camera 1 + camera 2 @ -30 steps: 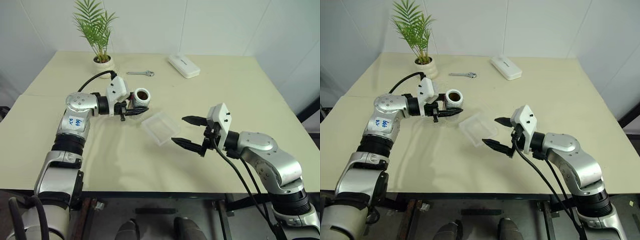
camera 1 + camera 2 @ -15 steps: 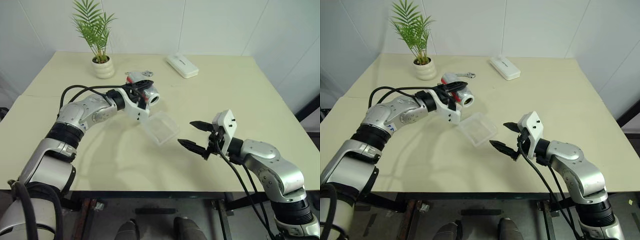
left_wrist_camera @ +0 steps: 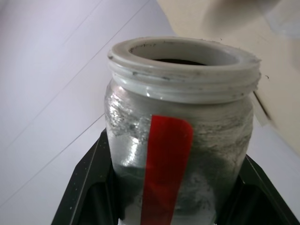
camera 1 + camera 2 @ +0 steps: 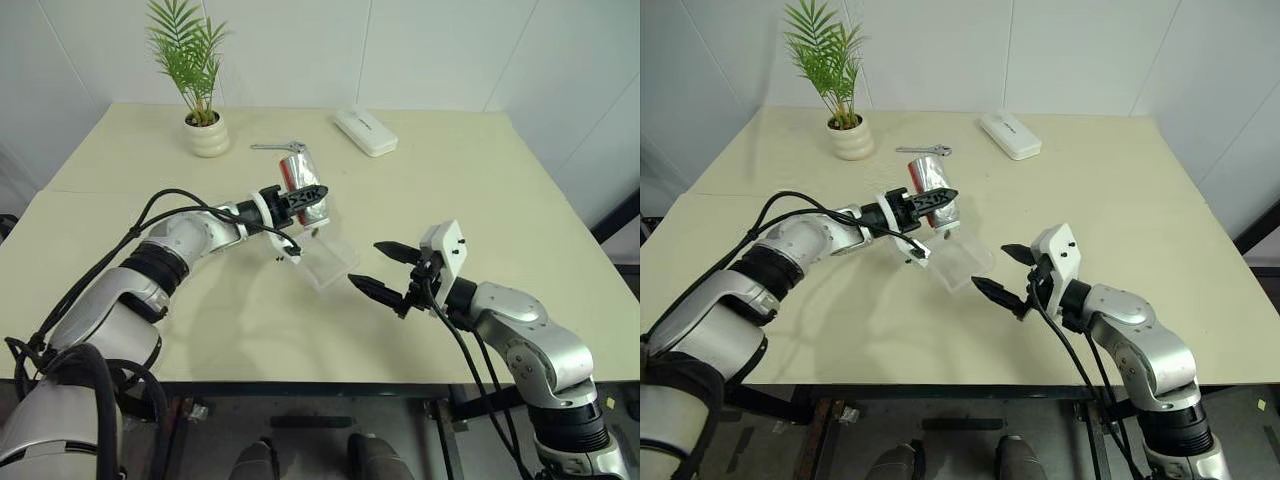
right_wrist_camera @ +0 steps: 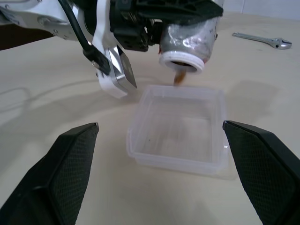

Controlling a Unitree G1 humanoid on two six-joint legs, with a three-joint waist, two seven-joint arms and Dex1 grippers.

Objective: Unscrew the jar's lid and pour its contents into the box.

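The bare table (image 4: 147,254) is in front of the potted plant. I should stand the jar there with my left gripper, toward the side edge of the table. The jar is now tipped above the box's edge.
My left gripper (image 4: 308,195) is shut on the jar (image 4: 296,168), a silvery cylinder with a red strip. The jar (image 5: 187,42) is tipped mouth down just above the far edge of the box (image 5: 140,123), a shallow clear tray on the table. A small brown piece of the contents (image 5: 179,78) hangs below the jar's whitish rim, over the box. In the left wrist view the jar (image 3: 180,131) sits between the black fingers (image 3: 89,187). My right gripper (image 4: 365,265) stands open and holds nothing, close to the box on its near right side. The lid is out of view.
A potted plant (image 4: 207,135), a metal wrench (image 4: 278,147) and a white oblong case (image 4: 365,131) lie along the back of the table. The table's front edge runs well in front of my right gripper.
My left wrist has rolled and carried the jar to the right, turning it from mouth up through sideways to mouth down over the box. The right gripper has stayed put, open.
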